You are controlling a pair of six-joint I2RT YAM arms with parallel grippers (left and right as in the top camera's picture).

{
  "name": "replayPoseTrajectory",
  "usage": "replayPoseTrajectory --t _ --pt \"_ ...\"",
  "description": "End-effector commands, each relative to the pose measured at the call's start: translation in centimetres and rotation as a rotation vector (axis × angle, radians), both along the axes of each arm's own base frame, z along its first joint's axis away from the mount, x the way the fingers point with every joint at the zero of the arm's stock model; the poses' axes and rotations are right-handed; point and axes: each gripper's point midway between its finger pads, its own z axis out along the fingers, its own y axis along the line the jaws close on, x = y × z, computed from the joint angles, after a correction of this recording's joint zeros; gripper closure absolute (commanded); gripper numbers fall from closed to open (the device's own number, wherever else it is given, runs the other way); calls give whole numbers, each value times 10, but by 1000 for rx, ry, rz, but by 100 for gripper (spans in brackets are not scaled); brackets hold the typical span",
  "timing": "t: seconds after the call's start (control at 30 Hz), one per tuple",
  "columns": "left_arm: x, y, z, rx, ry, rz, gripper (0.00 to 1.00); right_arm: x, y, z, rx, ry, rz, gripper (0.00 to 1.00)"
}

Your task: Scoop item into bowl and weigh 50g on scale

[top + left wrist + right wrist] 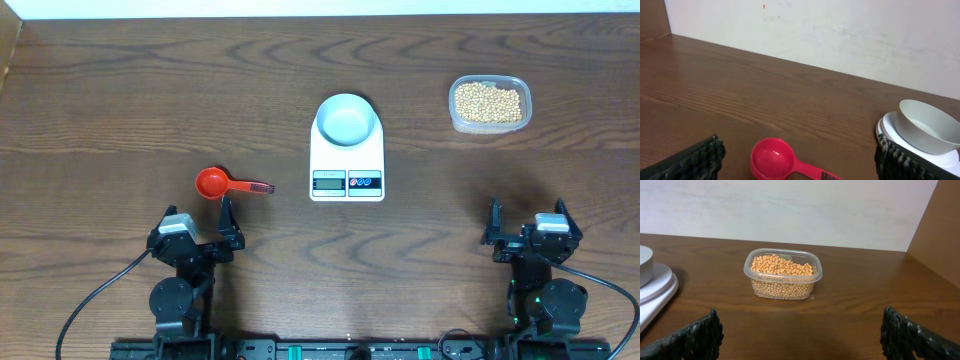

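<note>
The red scoop's round cup has a near-side rim (212, 197) (768, 177) that my left gripper will go to and close on next, leaving the scoop's handle free.
The pale blue-white bowl (348, 119) stands empty on the white scale (347, 170) at the table's middle; both show at the right of the left wrist view, bowl (927, 126) on scale (945, 159). Tan-yellow beans (488, 101) fill a clear tub at the back right, also in the right wrist view (782, 266). A red scoop (213, 182) lies left of the scale, just ahead of my left gripper (198, 236), which is open and empty; the scoop lies between its fingers in the left wrist view (772, 158). My right gripper (528, 232) is open and empty near the front edge.
The clear plastic tub (783, 274) holds the beans. The scale's edge (655, 287) shows at the left of the right wrist view. A white wall runs behind the table's far edge.
</note>
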Motion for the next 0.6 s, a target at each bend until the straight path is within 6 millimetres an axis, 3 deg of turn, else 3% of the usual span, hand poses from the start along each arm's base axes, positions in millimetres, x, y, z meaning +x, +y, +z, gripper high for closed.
replayPoseTrajectory --t 0.0,0.57 --pt "0 -1 0 -8 -4 -8 2 0 -3 -1 14 1 -19 1" --pt "-4 -1 32 -4 -69 -8 2 0 -3 -1 14 1 -19 1"
